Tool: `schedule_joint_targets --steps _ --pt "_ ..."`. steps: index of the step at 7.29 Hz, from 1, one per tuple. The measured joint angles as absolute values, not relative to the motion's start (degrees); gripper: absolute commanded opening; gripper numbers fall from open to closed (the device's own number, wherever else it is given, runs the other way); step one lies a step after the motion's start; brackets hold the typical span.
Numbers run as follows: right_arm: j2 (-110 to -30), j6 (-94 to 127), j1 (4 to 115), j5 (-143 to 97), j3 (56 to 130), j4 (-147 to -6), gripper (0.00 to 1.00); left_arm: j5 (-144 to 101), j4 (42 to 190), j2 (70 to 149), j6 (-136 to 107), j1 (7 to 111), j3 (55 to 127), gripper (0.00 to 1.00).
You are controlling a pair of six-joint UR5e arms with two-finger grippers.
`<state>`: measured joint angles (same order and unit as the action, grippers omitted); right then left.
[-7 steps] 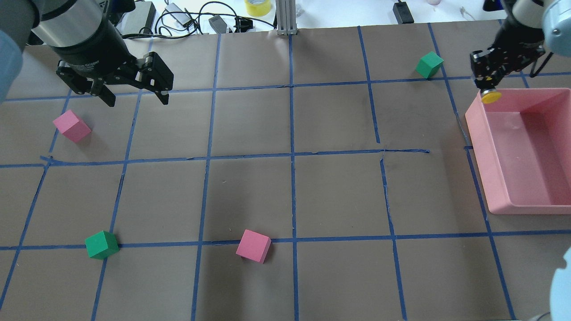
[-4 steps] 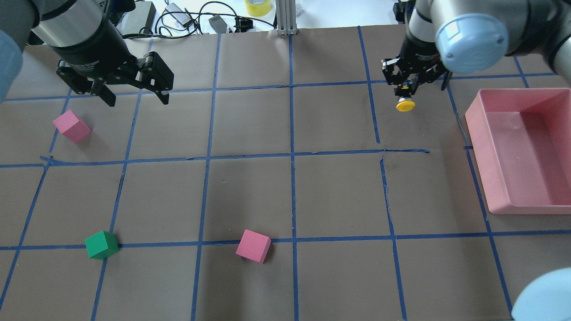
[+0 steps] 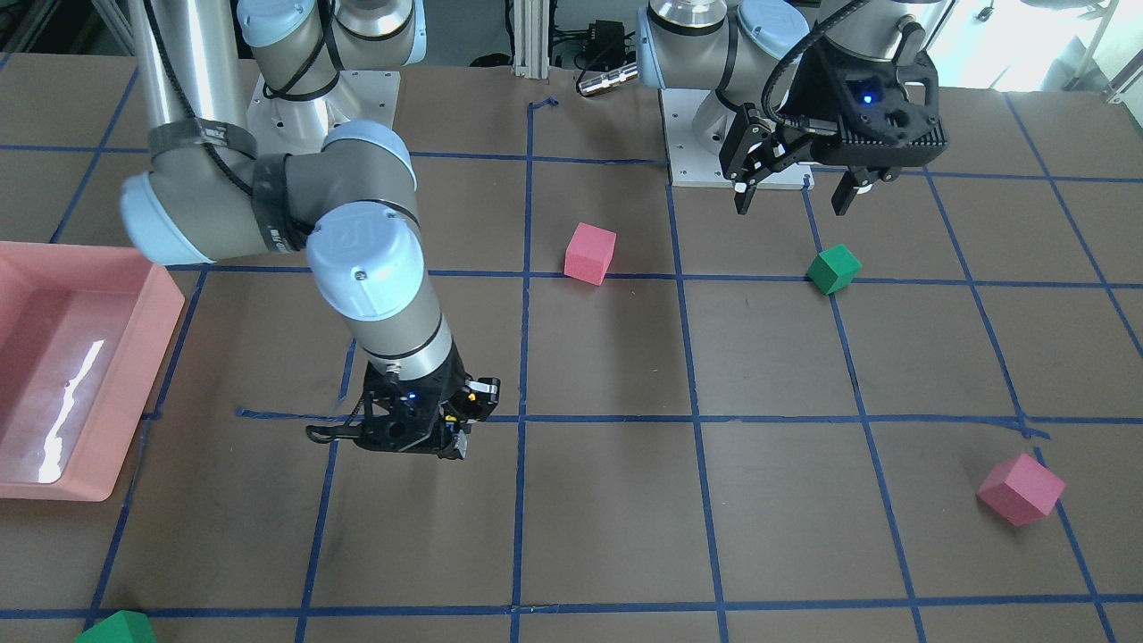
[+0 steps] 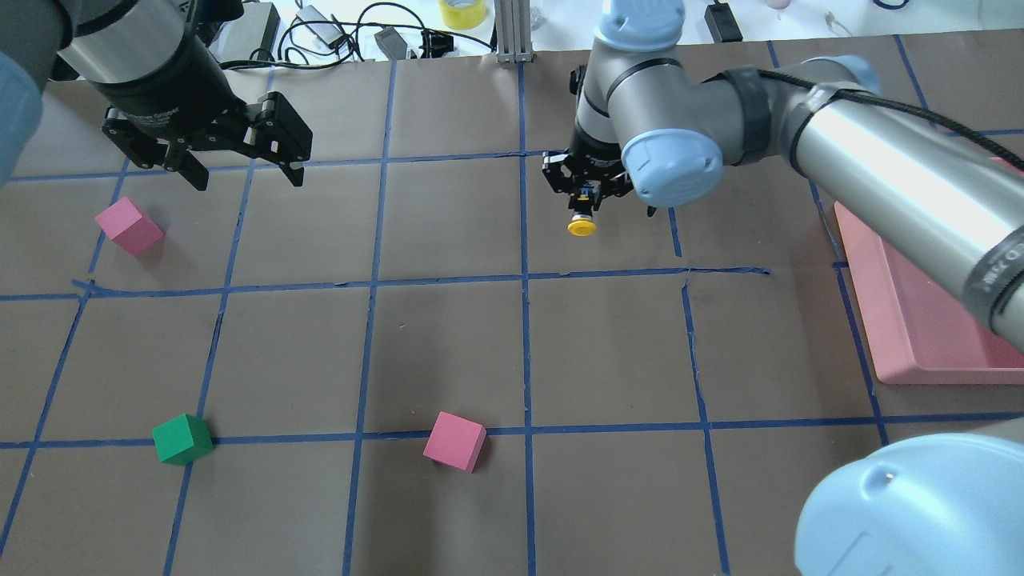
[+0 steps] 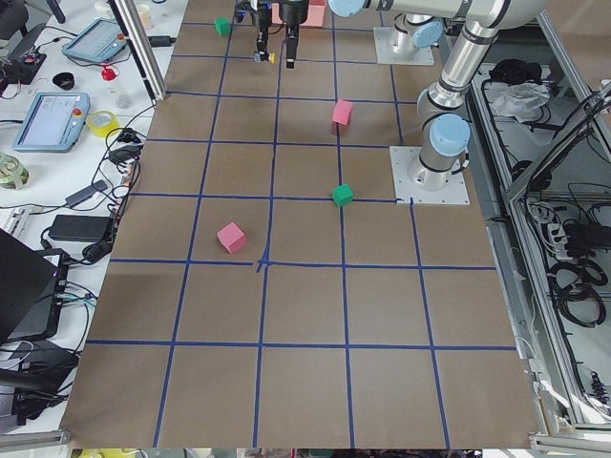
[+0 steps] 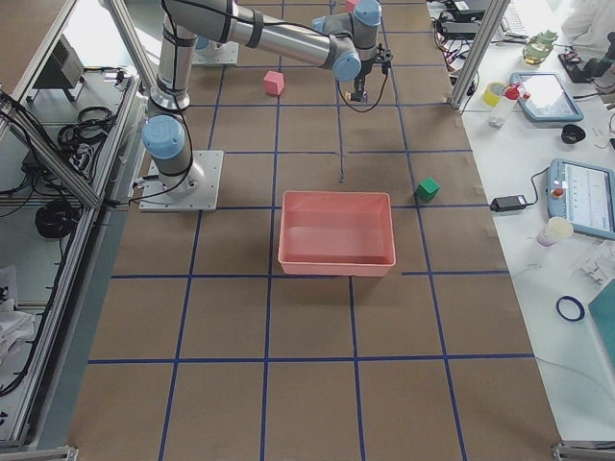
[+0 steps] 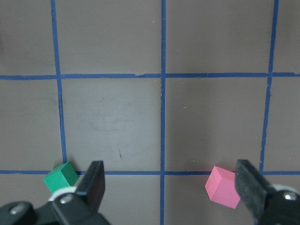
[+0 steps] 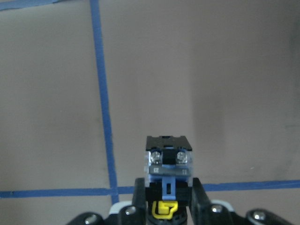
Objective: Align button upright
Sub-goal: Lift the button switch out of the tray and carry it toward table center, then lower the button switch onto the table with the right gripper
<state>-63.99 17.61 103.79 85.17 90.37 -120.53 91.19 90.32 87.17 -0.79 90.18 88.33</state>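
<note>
The robot's right gripper needs to release the button, now held above the table's far middle, at the nearest blue tape crossing [image 3: 536,418] [image 8: 94,194], on the side of the crossing away from the pink bin.
My right gripper [image 4: 582,210] is shut on the button [image 4: 582,228], over the table's far middle just right of the centre line. The button's round yellow cap shows below the fingers in the overhead view. In the right wrist view its dark grey-blue block body [image 8: 168,159] sits between the fingers with the screw end facing outward. The table is some way beneath it. My left gripper [image 4: 240,170] is open and empty, hanging above the far left of the table; it also shows in the front view [image 3: 793,198].
A pink bin [image 4: 880,336] stands at the right edge, partly behind my right arm. There are pink cubes at the far left [image 4: 128,226] and near the front middle [image 4: 454,442]. One green cube is at the front left [image 4: 182,439] and another is by the bin [image 6: 428,188].
My right arm has swung left from the pink bin's corner to the table's far middle, carrying the button. The left arm has not moved.
</note>
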Motion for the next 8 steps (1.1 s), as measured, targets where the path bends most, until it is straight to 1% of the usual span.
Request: schedule_joint_targets --steps 3,6,7,8 --pt "-59.02 19.41 109.74 85.14 90.6 -125.55 0.0 91.39 90.27 87.19 -0.79 90.23 88.33 1.0" --pt "-57.85 21.3 111.78 86.81 90.93 -126.66 0.0 91.37 90.27 87.16 -0.79 90.15 88.3 1.0" --pt "-57.84 21.37 111.85 87.43 91.17 -126.66 0.02 91.27 90.26 87.16 -0.79 90.14 88.29 1.0" --pt "-57.83 21.39 111.86 87.6 91.48 -126.67 0.14 91.22 90.26 87.17 -0.79 90.12 88.28 1.0"
